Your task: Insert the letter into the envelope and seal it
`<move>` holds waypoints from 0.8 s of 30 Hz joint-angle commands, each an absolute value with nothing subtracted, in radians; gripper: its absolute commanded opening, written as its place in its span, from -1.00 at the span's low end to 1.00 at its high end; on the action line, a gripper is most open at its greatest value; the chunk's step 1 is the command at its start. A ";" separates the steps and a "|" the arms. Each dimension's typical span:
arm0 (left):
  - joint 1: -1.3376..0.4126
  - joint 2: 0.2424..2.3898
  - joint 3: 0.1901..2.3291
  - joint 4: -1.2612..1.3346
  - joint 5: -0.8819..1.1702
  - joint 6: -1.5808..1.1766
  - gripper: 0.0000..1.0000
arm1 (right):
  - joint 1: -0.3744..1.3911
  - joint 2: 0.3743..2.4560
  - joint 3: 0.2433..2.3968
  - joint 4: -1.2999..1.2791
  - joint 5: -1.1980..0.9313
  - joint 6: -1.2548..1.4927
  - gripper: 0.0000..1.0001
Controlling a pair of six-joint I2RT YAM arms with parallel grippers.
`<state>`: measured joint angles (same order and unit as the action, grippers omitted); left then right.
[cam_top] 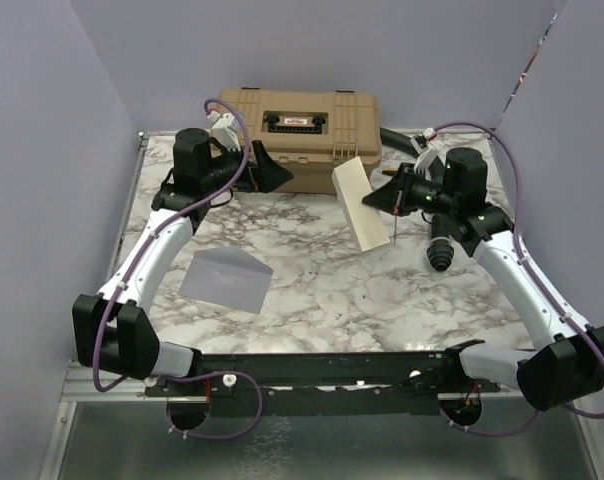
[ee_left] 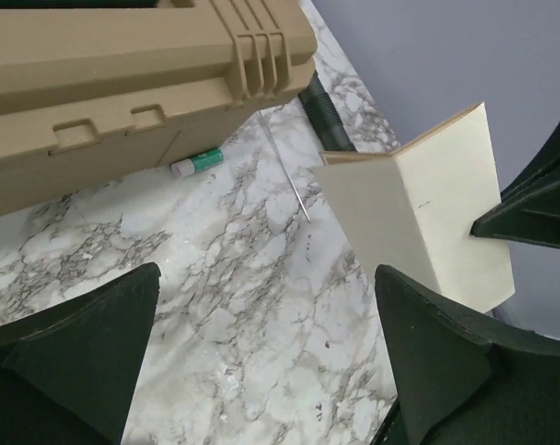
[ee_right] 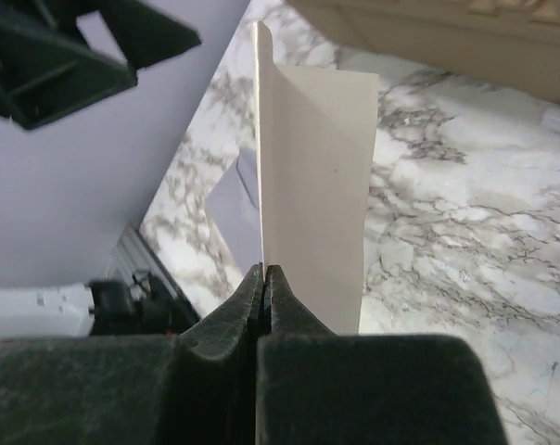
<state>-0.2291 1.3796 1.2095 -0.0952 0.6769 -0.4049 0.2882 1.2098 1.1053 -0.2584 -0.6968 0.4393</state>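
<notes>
The letter's panels spread open beyond my right gripper's pinch, so next my left gripper pinches the letter's free side [cam_top: 346, 200] while my right gripper takes a new hold on the letter.
The letter [cam_top: 360, 203] is a pale tan sheet, folded. It is held upright in the air in front of the tan case. My right gripper [cam_top: 380, 197] is shut on its right edge. In the right wrist view the jaws [ee_right: 264, 273] pinch the sheet [ee_right: 317, 185]. The grey-lavender envelope [cam_top: 225, 278] lies flat on the marble table at the near left, and it also shows in the right wrist view [ee_right: 232, 197]. My left gripper [cam_top: 274, 172] is open and empty, left of the letter, near the case. In the left wrist view [ee_left: 266, 278] the letter [ee_left: 419, 213] shows at the right.
A closed tan hard case [cam_top: 302, 130] stands at the back middle of the table. A glue stick [ee_left: 197, 163] and a thin rod [ee_left: 285, 167] lie on the marble table in front of it. Lavender walls enclose the table on three sides.
</notes>
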 commanded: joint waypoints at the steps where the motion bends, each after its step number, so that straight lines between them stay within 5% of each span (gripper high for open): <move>1: -0.265 1.357 1.227 -0.072 0.577 -0.565 0.98 | 0.291 1.178 1.087 -0.164 -0.465 0.642 -0.99; 8: -0.429 1.292 1.050 0.346 0.524 -0.965 0.93 | 0.303 1.165 0.978 0.145 -0.571 0.927 -0.99; 15: -0.518 1.321 1.028 0.431 0.506 -1.046 -0.04 | 0.305 1.175 0.939 0.318 -0.775 1.050 -0.99; 24: -0.575 1.359 0.984 0.523 0.496 -1.091 -0.05 | 0.305 1.146 0.979 0.242 -0.825 1.028 -0.99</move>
